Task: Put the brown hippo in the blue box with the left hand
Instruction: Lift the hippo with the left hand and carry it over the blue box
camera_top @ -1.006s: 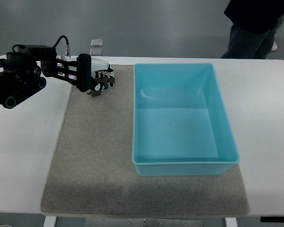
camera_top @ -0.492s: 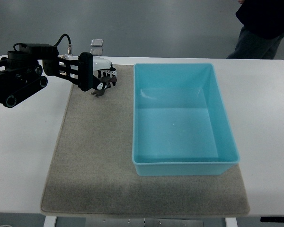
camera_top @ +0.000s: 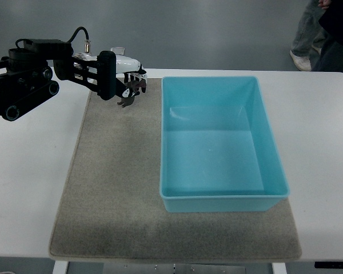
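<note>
Next, my left gripper lets go of the brown hippo around the middle of the blue box's bottom [camera_top: 217,155].
My left hand [camera_top: 127,85] reaches in from the left edge over the mat's far left corner. Its fingers are curled around a small brown hippo [camera_top: 127,97], only partly visible below the fingers, and the toy hangs just above the mat. The blue box [camera_top: 217,197] sits to the right of the hand, a short gap from it, and holds nothing. My right arm does not show.
A grey mat [camera_top: 108,194] covers the middle of the white table [camera_top: 28,182], with the box on its right half. A person's legs [camera_top: 320,40] stand beyond the table's far right corner. A small grey object [camera_top: 118,50] lies behind the hand.
My left hand has risen and shifted up and to the right with the hippo, nearer the box's far left corner. The person behind the table has moved right.
</note>
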You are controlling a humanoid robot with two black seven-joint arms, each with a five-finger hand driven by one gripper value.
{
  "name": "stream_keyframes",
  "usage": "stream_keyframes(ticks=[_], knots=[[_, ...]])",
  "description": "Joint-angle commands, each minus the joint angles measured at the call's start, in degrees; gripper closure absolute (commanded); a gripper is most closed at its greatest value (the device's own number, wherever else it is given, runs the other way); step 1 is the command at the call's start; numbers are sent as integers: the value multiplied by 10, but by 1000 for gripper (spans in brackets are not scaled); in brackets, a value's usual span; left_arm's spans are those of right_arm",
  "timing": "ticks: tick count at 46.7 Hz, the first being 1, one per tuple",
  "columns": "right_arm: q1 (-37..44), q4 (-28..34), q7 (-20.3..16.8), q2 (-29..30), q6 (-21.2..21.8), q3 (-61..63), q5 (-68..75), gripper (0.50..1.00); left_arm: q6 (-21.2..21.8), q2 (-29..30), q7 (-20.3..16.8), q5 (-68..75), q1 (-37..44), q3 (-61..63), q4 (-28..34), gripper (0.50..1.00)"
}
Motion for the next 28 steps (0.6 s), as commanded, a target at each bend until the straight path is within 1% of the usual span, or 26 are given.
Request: stream_keyframes(ticks=[1, 9, 22, 28], knots=[[0, 0, 0, 0, 0, 0, 0, 564, 0, 1, -1, 1, -3, -2, -5, 1000], [0, 0, 0, 0, 0, 0, 0, 564, 1, 3, -1, 1, -20, -9, -17, 1000], [0, 0, 0, 0, 0, 0, 0, 564, 1, 0, -1, 4, -44, -23, -74, 1000], [0, 0, 0, 0, 0, 0, 0, 564, 1, -6, -1, 4, -45, -25, -80, 1000]])
